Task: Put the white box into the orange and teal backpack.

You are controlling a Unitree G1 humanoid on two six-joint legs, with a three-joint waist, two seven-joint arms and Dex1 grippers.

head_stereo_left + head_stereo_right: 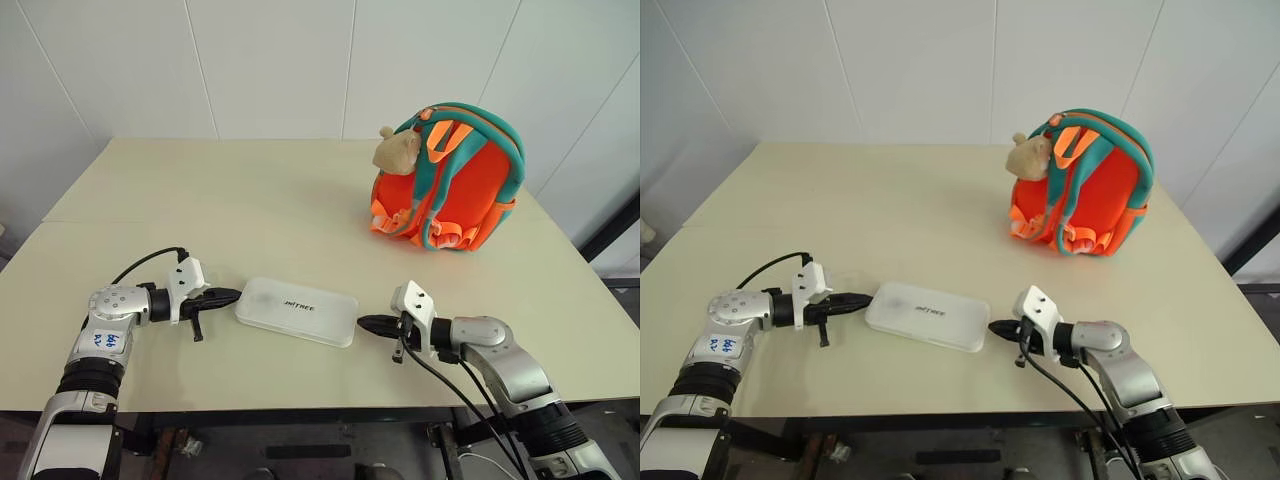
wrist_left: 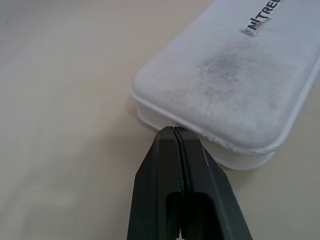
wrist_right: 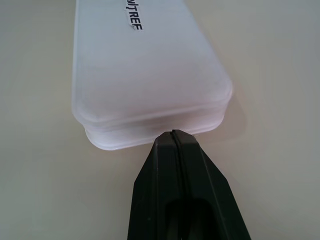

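Observation:
The left gripper's shut fingers only touch the white box's smudged end, so the robot should back off, open them, turn and grip the box's smudged end (image 1: 258, 306) above and below.
The white box (image 1: 297, 310) lies flat on the table near its front edge, dark lettering up. My left gripper (image 1: 235, 296) is shut, its tip against the box's left short end (image 2: 235, 75). My right gripper (image 1: 362, 323) is also shut, its tip at the box's right short end (image 3: 145, 75). Neither gripper holds anything. The orange and teal backpack (image 1: 455, 180) stands upright at the far right of the table, straps facing me, with a tan plush toy (image 1: 397, 150) hanging at its upper left. It is well beyond the box.
The beige table (image 1: 250, 200) runs back to a white panelled wall. Its front edge runs under my forearms and its right edge passes close to the backpack. Black cables (image 1: 150, 258) trail from both wrists.

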